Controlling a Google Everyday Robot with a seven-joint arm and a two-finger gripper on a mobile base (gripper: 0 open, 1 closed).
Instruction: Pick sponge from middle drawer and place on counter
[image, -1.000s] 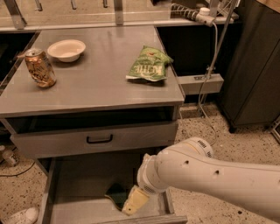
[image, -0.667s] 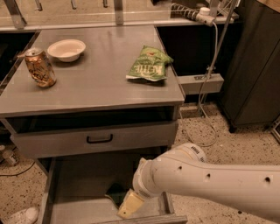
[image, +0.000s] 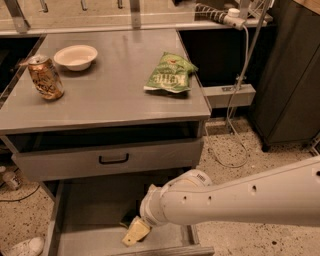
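Note:
The robot's gripper needs to next go down to the dark sponge (image: 128, 218) at the bottom of the open middle drawer and close on it there.
The middle drawer (image: 87, 215) is pulled open at the bottom and shows its grey floor. A small dark patch, apparently the sponge (image: 127, 218), lies on the drawer floor, mostly hidden by my arm. My gripper (image: 135, 232) reaches down into the drawer from the right, its pale yellowish tip right beside the dark patch near the drawer's front edge. The counter (image: 110, 97) is the grey metal top above.
On the counter stand a white bowl (image: 76, 56), a drink can (image: 45, 77) at the left, and a green chip bag (image: 170, 75) at the right. A closed drawer front with a black handle (image: 113, 159) sits above the open drawer. Cables hang at the right.
My arm and gripper have shifted slightly left and lower inside the open drawer, closer to the dark patch. Things on the counter have not moved.

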